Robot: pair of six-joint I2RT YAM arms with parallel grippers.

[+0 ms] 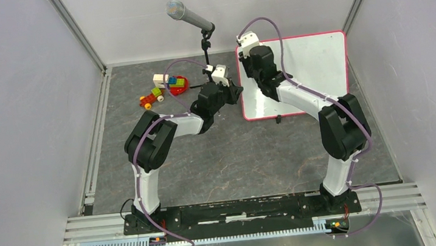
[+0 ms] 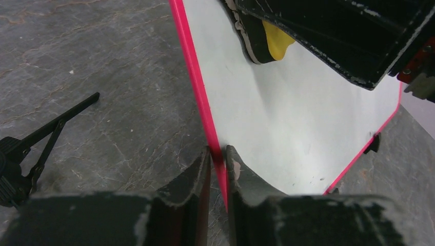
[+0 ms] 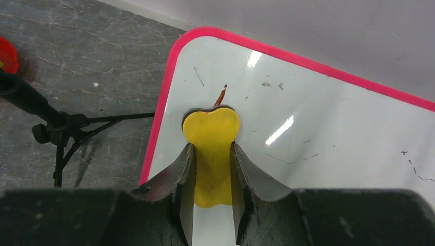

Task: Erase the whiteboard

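My right gripper is going to let go of the yellow eraser on the bare table (image 1: 239, 170) near the middle of the black rail.
The whiteboard (image 1: 313, 64) stands propped up at a slant at the back right of the table, white with a pink-red frame. My left gripper (image 1: 238, 91) is shut on its left frame edge, one finger on each side of the pink strip (image 2: 218, 151). My right gripper (image 1: 254, 70) is shut on a yellow eraser (image 3: 211, 128) and holds it on the board (image 3: 333, 138) near the far left corner. A short red stroke (image 3: 221, 96) shows just beyond the eraser, and faint dark specks are scattered on the white surface. The eraser also shows in the left wrist view (image 2: 277, 41) on the board (image 2: 287, 113).
A microphone (image 1: 189, 16) on a black tripod stand (image 1: 205, 51) stands just left of the board's far corner; its legs show in the right wrist view (image 3: 61, 128) and the left wrist view (image 2: 51, 133). Coloured toy blocks (image 1: 166, 86) lie at the back left. Grey walls enclose the table.
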